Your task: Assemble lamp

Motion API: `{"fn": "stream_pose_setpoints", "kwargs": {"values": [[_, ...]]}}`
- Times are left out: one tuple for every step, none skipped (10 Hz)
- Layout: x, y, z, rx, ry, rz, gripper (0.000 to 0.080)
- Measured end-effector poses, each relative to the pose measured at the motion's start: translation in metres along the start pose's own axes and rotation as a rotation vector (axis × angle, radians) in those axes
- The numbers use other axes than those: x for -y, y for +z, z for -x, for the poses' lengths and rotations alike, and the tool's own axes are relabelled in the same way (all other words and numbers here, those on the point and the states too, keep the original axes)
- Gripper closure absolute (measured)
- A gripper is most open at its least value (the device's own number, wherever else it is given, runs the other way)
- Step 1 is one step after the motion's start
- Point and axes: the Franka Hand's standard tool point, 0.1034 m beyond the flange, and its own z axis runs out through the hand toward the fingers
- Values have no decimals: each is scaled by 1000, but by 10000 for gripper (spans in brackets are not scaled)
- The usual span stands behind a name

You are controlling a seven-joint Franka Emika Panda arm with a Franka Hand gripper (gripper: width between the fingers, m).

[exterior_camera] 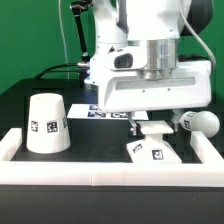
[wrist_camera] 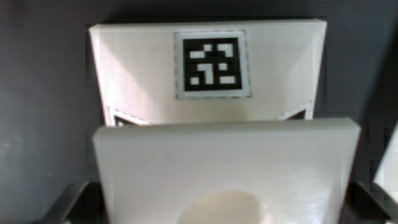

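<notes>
The lamp base, now lying near the table's front, will be released by my gripper, which is to set it in the corner of the white rail (exterior_camera: 181, 153) that is nearest the bulb.
The lamp base (exterior_camera: 150, 148) is a thick white square block with tags, lying near the front of the table. In the wrist view the base (wrist_camera: 214, 150) fills the frame, showing a tag and its round socket hole. My gripper (exterior_camera: 152, 124) is straight above it, and its dark fingers (wrist_camera: 68, 200) press against two opposite sides of the block, so my gripper (wrist_camera: 222, 202) is shut on it. The block looks level. The tapered shade (exterior_camera: 47, 125) stands mouth down at the exterior view's left. The round bulb (exterior_camera: 200, 122) lies at the exterior view's right.
A white rail (exterior_camera: 100, 176) frames the table along the front and both sides, close to the base. The marker board (exterior_camera: 100, 112) lies behind the gripper. The arm's large white body stands above the middle of the table.
</notes>
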Motion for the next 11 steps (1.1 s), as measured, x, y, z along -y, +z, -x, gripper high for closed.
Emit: {"fn": "stream_pose_setpoints", "kwargs": {"values": [[5,1,-6,-7,19,-2,265],[11,1,-11,-13,28,-4,265],[22,2,-16,-20,52,-7,265],[32,3,-20,-24,53,-10,265],[33,3,-23,-26,63,-9,265],[33,4,-26,-31,61,-7,265],[33,4,-28,-34,58,-6,265],[33,4,-28,-34,60,-6,265],[33,4,-27,-33,59,-6,265],[33,4,-27,-31,50,-6,143],[34,0,-26,-33,41,-6,107]]}}
